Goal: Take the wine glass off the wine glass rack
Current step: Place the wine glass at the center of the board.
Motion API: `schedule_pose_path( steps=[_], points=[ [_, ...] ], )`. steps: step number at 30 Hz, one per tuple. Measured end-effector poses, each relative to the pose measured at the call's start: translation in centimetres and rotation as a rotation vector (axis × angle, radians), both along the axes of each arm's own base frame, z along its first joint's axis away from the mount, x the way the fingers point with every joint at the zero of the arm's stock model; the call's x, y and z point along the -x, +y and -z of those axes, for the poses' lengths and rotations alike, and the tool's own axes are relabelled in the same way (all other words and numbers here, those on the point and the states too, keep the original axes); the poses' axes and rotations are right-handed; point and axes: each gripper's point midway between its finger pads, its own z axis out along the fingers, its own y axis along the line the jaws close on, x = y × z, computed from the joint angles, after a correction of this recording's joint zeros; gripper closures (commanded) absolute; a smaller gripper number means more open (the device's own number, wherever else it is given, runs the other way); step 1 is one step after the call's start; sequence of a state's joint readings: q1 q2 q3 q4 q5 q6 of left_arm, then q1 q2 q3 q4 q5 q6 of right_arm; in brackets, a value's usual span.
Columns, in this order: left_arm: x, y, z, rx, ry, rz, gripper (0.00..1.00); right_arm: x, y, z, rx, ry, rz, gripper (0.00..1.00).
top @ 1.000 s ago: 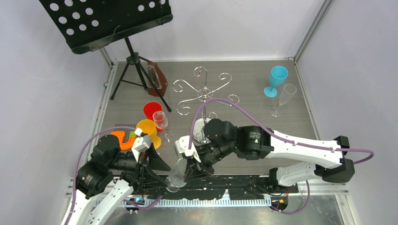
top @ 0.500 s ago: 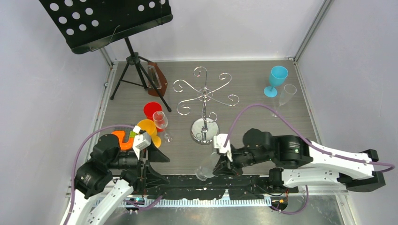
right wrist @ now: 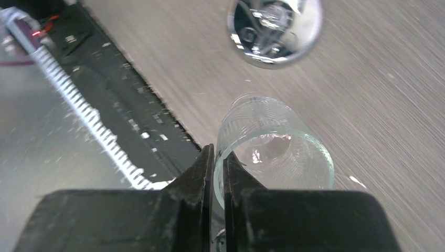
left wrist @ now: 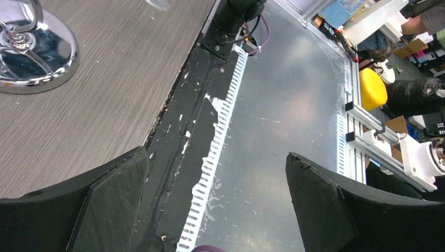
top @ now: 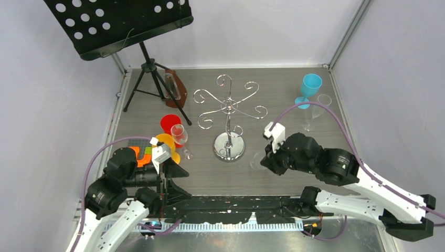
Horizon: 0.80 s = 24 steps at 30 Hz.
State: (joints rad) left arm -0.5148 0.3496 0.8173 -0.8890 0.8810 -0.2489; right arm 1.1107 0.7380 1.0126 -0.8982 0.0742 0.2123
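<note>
Next, I set the clear tumbler, now held well above the table, on the table (top: 313, 147) just in front of the clear flute with my right gripper.
The chrome wine glass rack (top: 229, 105) stands mid-table on its round mirror base (top: 229, 146), with no glass on its curled arms. The base also shows in the left wrist view (left wrist: 31, 58) and the right wrist view (right wrist: 273, 29). My right gripper (top: 266, 159) (right wrist: 218, 155) is shut on the rim of a clear tumbler, one finger inside the tumbler and one outside. It holds the tumbler well above the table, right of the base. My left gripper (top: 173, 176) (left wrist: 216, 153) is open and empty at the table's front edge.
A black tripod music stand (top: 152, 68) stands at the back left. Red (top: 169, 123) and yellow (top: 163, 143) cups and a clear glass (top: 179, 134) sit left of the rack. A blue goblet (top: 309, 86) and a clear flute (top: 317, 110) stand at the back right.
My right arm has carried the tumbler from the front edge near the left gripper to the right and over the table, beside the rack's base. The left arm has barely moved.
</note>
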Motion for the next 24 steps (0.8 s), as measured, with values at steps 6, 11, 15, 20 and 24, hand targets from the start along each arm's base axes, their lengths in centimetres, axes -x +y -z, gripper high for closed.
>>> schedule_pose_path(
  steps=[6,11,15,20,24],
  points=[
    [-0.4,0.1,0.2,-0.012,0.000,-0.023,0.00,-4.9,-4.1,1.2,0.062,0.027,0.292,0.94],
    [-0.6,0.1,0.2,-0.013,-0.007,-0.034,0.00,-7.9,-7.7,2.5,0.119,0.074,0.498,0.95],
    [-0.6,0.3,0.1,-0.009,-0.024,-0.047,0.00,-9.4,-9.6,3.8,0.162,0.128,0.596,0.94],
    [-1.0,0.4,0.3,-0.018,-0.028,-0.070,0.00,-11.0,-12.1,5.0,0.190,0.192,0.708,0.94],
    [-1.3,0.4,0.5,-0.029,-0.019,-0.085,0.00,-12.2,-14.5,6.1,0.200,0.260,0.808,0.94]
  ],
)
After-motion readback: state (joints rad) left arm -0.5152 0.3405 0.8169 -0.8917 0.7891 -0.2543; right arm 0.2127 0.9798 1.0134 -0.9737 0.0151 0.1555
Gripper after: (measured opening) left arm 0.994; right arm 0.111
